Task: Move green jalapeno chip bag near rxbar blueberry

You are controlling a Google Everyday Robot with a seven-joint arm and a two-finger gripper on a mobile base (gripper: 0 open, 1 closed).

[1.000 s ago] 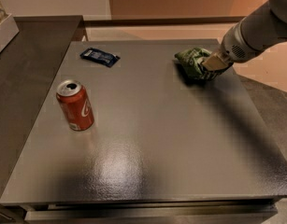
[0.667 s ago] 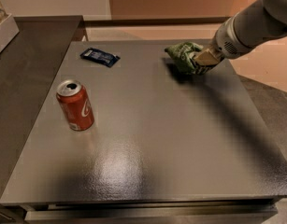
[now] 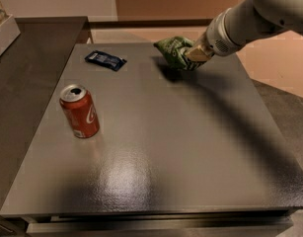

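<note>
Next, I release the green jalapeno chip bag, held above the table's far part, from my gripper on the grey table (image 3: 141, 58) beside the rxbar blueberry's near-gripper end.
The green jalapeno chip bag (image 3: 173, 51) is crumpled and held a little above the far part of the grey table (image 3: 190, 147), casting a shadow below it. My gripper (image 3: 194, 55) comes in from the upper right on a white arm and is shut on the bag's right side. The rxbar blueberry (image 3: 105, 60), a small flat dark blue wrapper, lies on the table at the far left, well to the left of the bag.
A red soda can (image 3: 80, 111) stands upright on the left side of the table. A darker counter (image 3: 22, 78) adjoins on the left, with a pale box (image 3: 2, 28) at its far corner. Tan floor lies to the right.
My gripper has carried the green bag to the left along the far side of the table, toward the blue wrapper. The can and wrapper have not moved.
</note>
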